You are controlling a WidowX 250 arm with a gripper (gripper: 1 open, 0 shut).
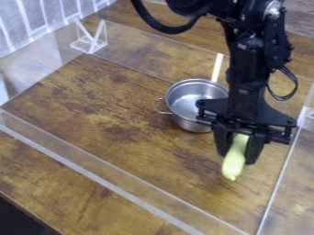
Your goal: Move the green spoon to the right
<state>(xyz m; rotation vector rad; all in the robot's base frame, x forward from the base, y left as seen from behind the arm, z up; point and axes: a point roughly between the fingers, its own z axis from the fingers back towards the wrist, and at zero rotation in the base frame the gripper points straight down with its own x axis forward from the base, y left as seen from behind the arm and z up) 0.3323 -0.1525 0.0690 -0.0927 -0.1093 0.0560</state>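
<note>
The robot's gripper needs to release the green spoon on the wooden table (237, 178) by the corner of the clear side.
The green spoon (234, 163) shows as a thick yellow-green handle hanging almost upright at the right of the wooden table, its lower end close to the surface. Its silver bowl is hidden. My gripper (241, 147) points straight down and is shut on the spoon's upper part, the black fingers (252, 150) pressed against both sides of the handle. The arm rises above it and toward the top left.
A round steel pot (194, 101) with side handles stands just left of and behind the gripper. A clear acrylic wall (110, 188) borders the table's front and right side. A clear stand (88, 37) sits at the back left.
</note>
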